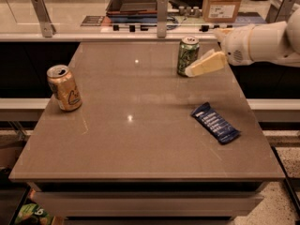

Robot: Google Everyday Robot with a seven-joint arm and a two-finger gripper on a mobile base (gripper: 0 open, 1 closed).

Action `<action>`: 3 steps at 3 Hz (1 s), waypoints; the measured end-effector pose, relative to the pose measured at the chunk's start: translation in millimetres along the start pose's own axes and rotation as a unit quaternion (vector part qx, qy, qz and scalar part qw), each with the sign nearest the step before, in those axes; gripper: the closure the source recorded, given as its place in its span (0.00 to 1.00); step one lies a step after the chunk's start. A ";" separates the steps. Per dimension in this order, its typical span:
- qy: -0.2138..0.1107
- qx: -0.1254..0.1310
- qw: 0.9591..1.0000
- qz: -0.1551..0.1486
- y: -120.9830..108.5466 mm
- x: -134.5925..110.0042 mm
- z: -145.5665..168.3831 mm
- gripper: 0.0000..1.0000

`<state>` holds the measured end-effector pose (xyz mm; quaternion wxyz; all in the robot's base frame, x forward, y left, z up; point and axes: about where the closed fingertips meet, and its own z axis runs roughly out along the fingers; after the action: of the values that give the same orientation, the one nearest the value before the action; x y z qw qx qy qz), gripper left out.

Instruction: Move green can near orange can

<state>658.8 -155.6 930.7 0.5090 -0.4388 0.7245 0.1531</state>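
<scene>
I need to next grab the green can with my gripper by closing it around the middle of its body [189, 56], between top and bottom.
The green can [187, 55] stands upright at the back right of the brown table [140, 139]. The orange can [64, 88] stands upright near the table's left edge, far from the green can. My gripper [199, 67] reaches in from the right on a white arm [262, 43]. Its pale fingers [206, 63] sit right beside the green can's right side, touching or nearly touching it. I see nothing held in the gripper.
A dark blue snack bar [215, 122] lies on the table's right side, in front of the gripper. Behind the table runs a counter with metal posts [162, 15], a dark tray [136, 1] and a cardboard box [223, 3].
</scene>
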 end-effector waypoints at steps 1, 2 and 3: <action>-0.026 0.011 1.000 -0.002 -13.5 1.9 19.3 0.00; -0.043 0.023 0.999 -0.004 -29.1 3.2 30.1 0.00; -0.057 0.029 0.998 0.006 -41.9 9.7 39.7 0.00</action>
<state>715.0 -157.5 914.4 0.5610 -0.4104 0.7011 0.1592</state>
